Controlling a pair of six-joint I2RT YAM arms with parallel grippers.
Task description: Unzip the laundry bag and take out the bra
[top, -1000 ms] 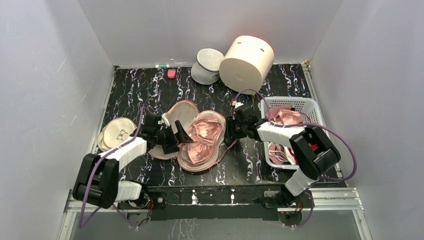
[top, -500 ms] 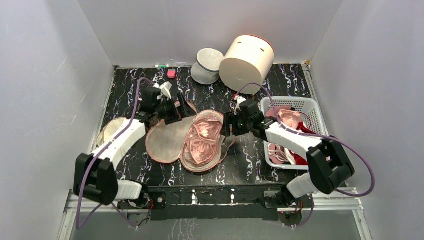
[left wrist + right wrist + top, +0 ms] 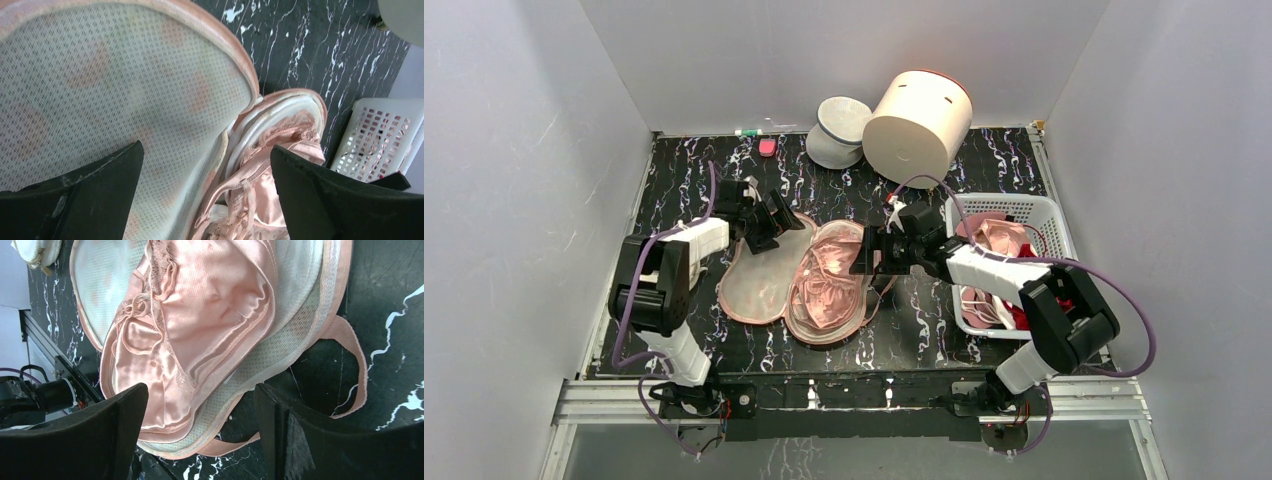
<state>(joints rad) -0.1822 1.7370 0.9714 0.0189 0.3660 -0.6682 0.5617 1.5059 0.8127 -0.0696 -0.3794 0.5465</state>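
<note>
The bra's outer satin edge (image 3: 859, 248) (image 3: 269, 305) near the laundry bag's strap loop is next for my right gripper to close on, to lift the bra out.
The laundry bag (image 3: 754, 280) lies unzipped and spread flat mid-table, its beige mesh lining (image 3: 100, 85) facing up on the left half. The salmon-pink satin bra (image 3: 829, 280) lies in the right half, with cups and thin straps showing in the left wrist view (image 3: 280, 165) and the right wrist view (image 3: 200, 315). My left gripper (image 3: 782, 218) is open and empty over the bag's back left edge (image 3: 205, 195). My right gripper (image 3: 862, 258) is open and empty at the bag's right edge, just beside the bra (image 3: 200, 435). A pink strap loop (image 3: 352, 365) lies on the table.
A white slotted basket (image 3: 999, 200) with pink and dark red garments stands at the right, close to my right arm. A big cream cylinder (image 3: 917, 125) and a white bowl-shaped pouch (image 3: 839, 130) are at the back. A small pink object (image 3: 767, 147) lies at the back edge.
My left gripper has let the bag's left flap fall flat and moved back toward the bag's far left edge. My right gripper has moved slightly left toward the bra.
</note>
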